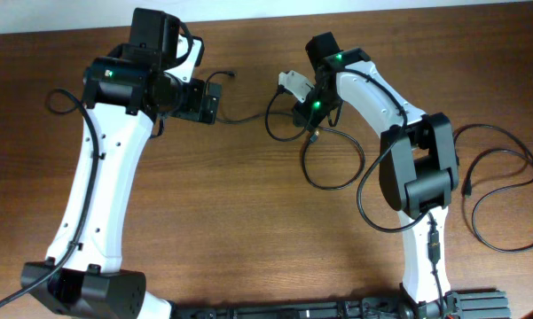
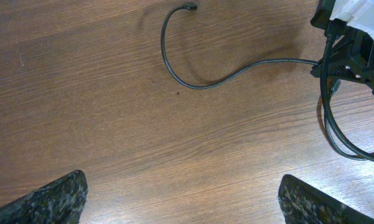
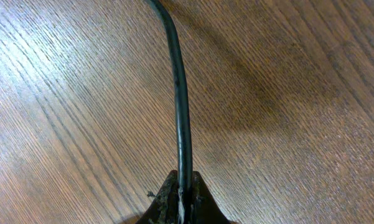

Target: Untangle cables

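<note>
The robot's right gripper will release the cable on the bare wood (image 1: 488,82) between the other looped cable and the table's far edge.
A thin black cable (image 1: 268,120) lies on the wooden table between the two grippers. In the left wrist view it (image 2: 199,86) curves from a small plug (image 2: 190,6) across to my right gripper (image 2: 351,59). My right gripper (image 1: 310,131) is shut on this cable, which runs straight up from between its fingers in the right wrist view (image 3: 183,124). More of the cable hangs in a loop (image 1: 362,161) just past the gripper. My left gripper (image 1: 215,102) is open and empty, its fingers (image 2: 183,180) over bare wood, short of the cable.
A second black cable with a plug (image 1: 468,188) lies in a wide loop at the table's right side, apart from the grippers. The right arm's own thicker wire hangs beside its upper link (image 1: 365,204). The table is brown wood (image 1: 231,221).
</note>
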Available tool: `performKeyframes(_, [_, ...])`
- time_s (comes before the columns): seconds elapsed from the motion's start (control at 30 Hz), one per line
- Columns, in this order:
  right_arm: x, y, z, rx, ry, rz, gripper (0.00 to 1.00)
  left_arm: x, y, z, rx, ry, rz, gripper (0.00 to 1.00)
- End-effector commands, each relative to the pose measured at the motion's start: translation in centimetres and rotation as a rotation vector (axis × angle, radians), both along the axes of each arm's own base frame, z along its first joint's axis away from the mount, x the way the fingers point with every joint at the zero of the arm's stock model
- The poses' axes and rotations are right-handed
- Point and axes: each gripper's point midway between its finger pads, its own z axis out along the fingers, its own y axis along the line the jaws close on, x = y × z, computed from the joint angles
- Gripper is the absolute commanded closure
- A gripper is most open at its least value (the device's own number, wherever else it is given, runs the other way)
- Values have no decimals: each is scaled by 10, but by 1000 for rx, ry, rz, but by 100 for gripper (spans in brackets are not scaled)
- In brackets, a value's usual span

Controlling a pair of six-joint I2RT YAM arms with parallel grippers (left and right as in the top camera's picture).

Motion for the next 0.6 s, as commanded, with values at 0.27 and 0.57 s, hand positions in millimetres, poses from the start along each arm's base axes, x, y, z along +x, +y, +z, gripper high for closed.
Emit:
performKeyframes(0.27, [90,-50,129,21,-224,-384,96,-3,3,12,-3,-32,15,1])
performKeyframes(0.57, [132,-134,284,224,-497,-768,96,-3,3,12,-3,-32,15,2])
